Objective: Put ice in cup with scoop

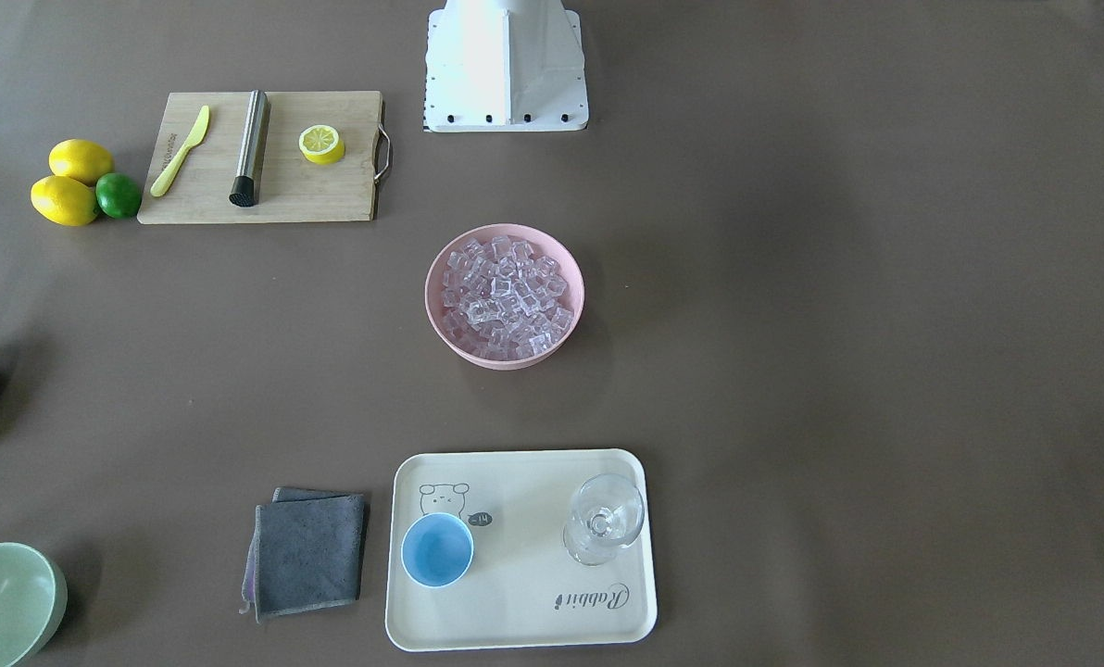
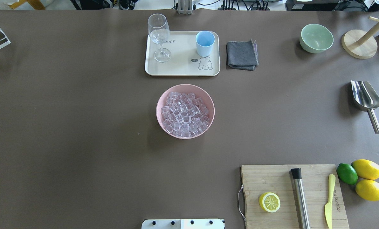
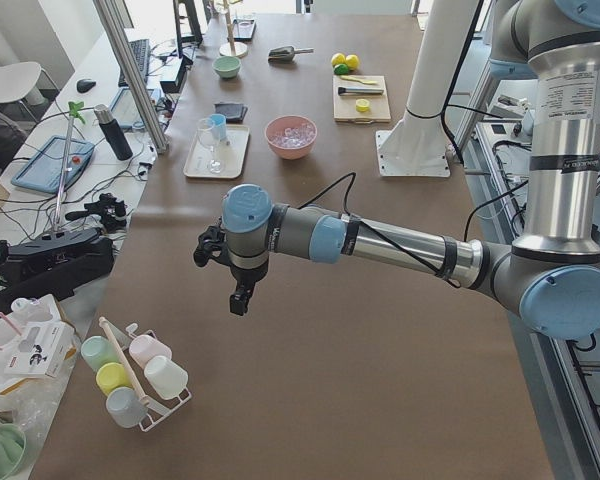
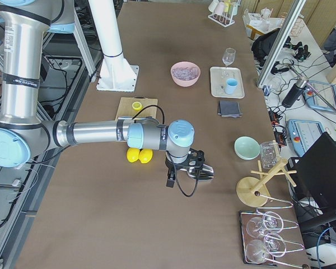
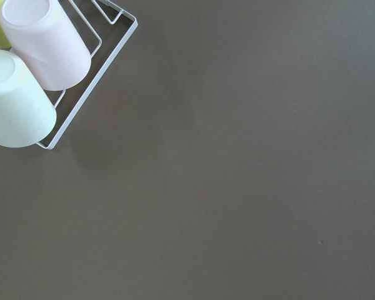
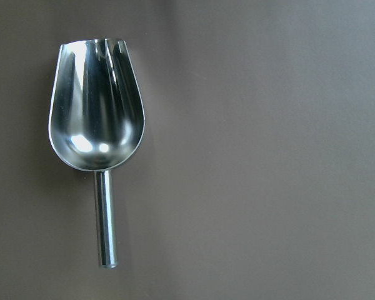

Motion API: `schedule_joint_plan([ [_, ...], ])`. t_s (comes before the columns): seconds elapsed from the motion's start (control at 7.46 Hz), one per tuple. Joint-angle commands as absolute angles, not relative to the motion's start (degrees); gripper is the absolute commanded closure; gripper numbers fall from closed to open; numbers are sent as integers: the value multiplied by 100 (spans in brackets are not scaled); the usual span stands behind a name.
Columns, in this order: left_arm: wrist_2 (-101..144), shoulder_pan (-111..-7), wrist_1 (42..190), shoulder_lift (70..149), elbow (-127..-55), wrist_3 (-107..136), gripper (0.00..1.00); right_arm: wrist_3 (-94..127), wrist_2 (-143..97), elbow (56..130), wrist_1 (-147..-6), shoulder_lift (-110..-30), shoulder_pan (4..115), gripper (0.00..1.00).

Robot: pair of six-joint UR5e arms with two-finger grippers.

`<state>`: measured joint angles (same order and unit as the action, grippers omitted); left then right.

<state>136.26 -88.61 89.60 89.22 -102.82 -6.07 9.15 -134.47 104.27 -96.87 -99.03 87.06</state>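
Note:
The robot's right gripper should next go to the steel scoop and close on the handle's middle (image 6: 105,226), as the scoop's pan must stay free for the ice.
The ice (image 2: 184,111) is a heap of clear cubes in a pink bowl (image 2: 161,105) at mid-table, also in the front view (image 1: 506,295). The light-blue cup (image 2: 205,43) stands upright and empty on a cream tray (image 2: 180,65). The steel scoop (image 2: 366,98) lies flat on the table at the robot's right, pan towards the far side, and is in the left half of the right wrist view (image 6: 97,125). My right gripper (image 4: 204,172) hangs over the scoop; my left gripper (image 3: 240,298) hangs over bare table. Both are open.
A stemmed glass (image 2: 159,36) shares the tray. A grey cloth (image 2: 241,54), a pale green bowl (image 2: 316,38) and a wooden stand (image 2: 359,44) lie beyond the scoop. A cutting board (image 2: 272,181) holds a half lemon, a steel cylinder and a knife. A cup rack (image 5: 87,81) sits near my left gripper.

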Motion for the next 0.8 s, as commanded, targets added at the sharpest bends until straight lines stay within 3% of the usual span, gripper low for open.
schedule_joint_plan([
  [0.0,13431,-8754,9392,8904,-10345,-841,1,2829,-13412,10441,-8084,-10116,7993,0],
  [0.27,13194,-8736,10339,8825,-10152,-1412,1,3822,-12826,10433,-6589,-10405,7289,0],
  [0.67,12411,-8105,11942,8657,-9713,-1476,1,5069,-11974,10451,-5646,-10545,6568,0],
])
